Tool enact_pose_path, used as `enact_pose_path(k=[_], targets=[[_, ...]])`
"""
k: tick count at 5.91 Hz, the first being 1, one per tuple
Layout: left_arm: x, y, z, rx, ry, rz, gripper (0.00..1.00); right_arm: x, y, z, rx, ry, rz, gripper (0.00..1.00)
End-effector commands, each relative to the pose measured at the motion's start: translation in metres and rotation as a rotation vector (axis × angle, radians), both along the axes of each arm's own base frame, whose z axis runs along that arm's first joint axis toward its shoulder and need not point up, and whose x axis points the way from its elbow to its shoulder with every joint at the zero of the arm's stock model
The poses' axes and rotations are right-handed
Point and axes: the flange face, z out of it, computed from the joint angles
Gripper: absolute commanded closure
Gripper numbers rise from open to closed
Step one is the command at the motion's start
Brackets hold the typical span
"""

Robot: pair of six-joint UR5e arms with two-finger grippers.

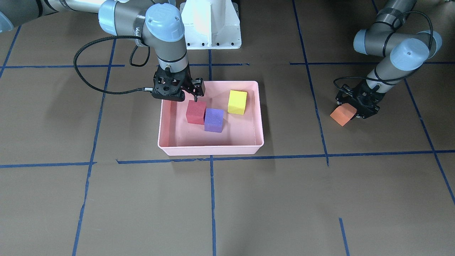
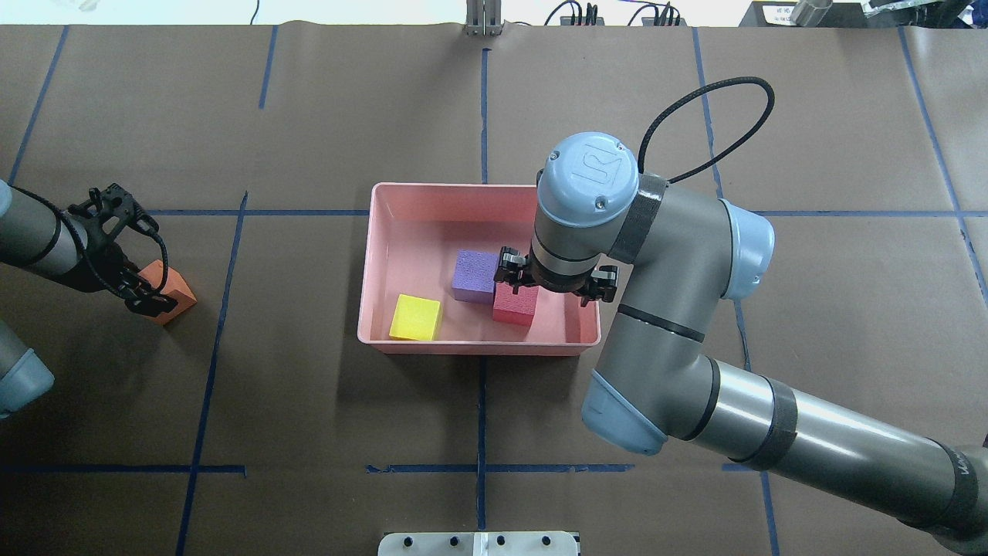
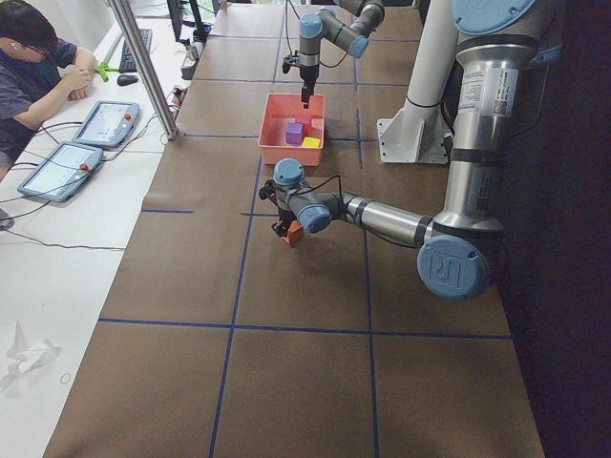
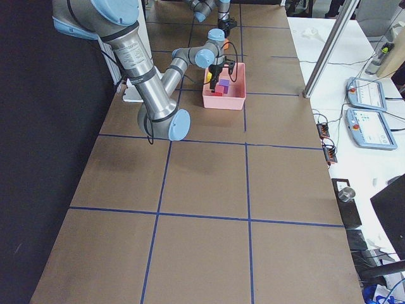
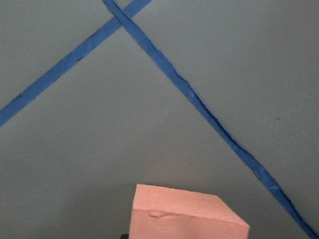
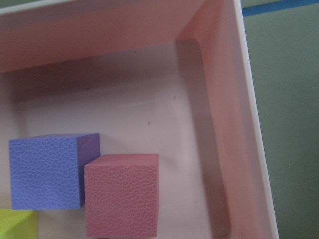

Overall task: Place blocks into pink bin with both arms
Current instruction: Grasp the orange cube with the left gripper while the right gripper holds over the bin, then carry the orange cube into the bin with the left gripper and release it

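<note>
Next, I let go of the orange block, still low over the table outside the bin, with my left gripper in the pink bin (image 1: 237, 123), between the purple block and the side of the bin.
The pink bin (image 1: 211, 151) stands mid-table and holds the red block (image 1: 196, 112), the purple block (image 1: 214, 120) touching it, and the yellow-green block (image 1: 237, 102) apart from them. My right gripper (image 1: 194, 95) hangs open just above the red block, which rests on the bin floor in the right wrist view (image 6: 122, 194). My left gripper (image 1: 352, 110) is shut on the orange block (image 1: 342, 115), tilted and low over the table, well outside the bin. The orange block also shows in the left wrist view (image 5: 184, 214) and in the overhead view (image 2: 171, 289).
The white pedestal (image 1: 211, 25) stands behind the bin on the robot's side. Blue tape lines (image 1: 213, 199) cross the brown table. An operator (image 3: 38, 57) sits with tablets (image 3: 105, 122) at a side table.
</note>
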Motion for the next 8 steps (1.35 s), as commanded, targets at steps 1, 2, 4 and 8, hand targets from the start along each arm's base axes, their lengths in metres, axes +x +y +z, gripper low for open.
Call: enact_pose_path(k=[1,2,4,8], targets=[[-0.003,-0.022,-0.068,-0.056,0.030,-0.097,0.47,0.006,0.001,0.001,0.006,-0.005,-0.001,0.00],[0.000,-0.025,-0.136,-0.159,0.034,-0.171,0.46,0.010,0.000,-0.001,0.020,-0.011,-0.004,0.00],[0.025,-0.038,-0.276,-0.369,0.019,-0.306,0.46,0.030,-0.008,0.006,0.051,-0.010,-0.017,0.00],[0.148,0.017,-0.363,-0.563,0.047,-0.441,0.00,0.032,-0.007,0.015,0.058,0.002,-0.021,0.00]])
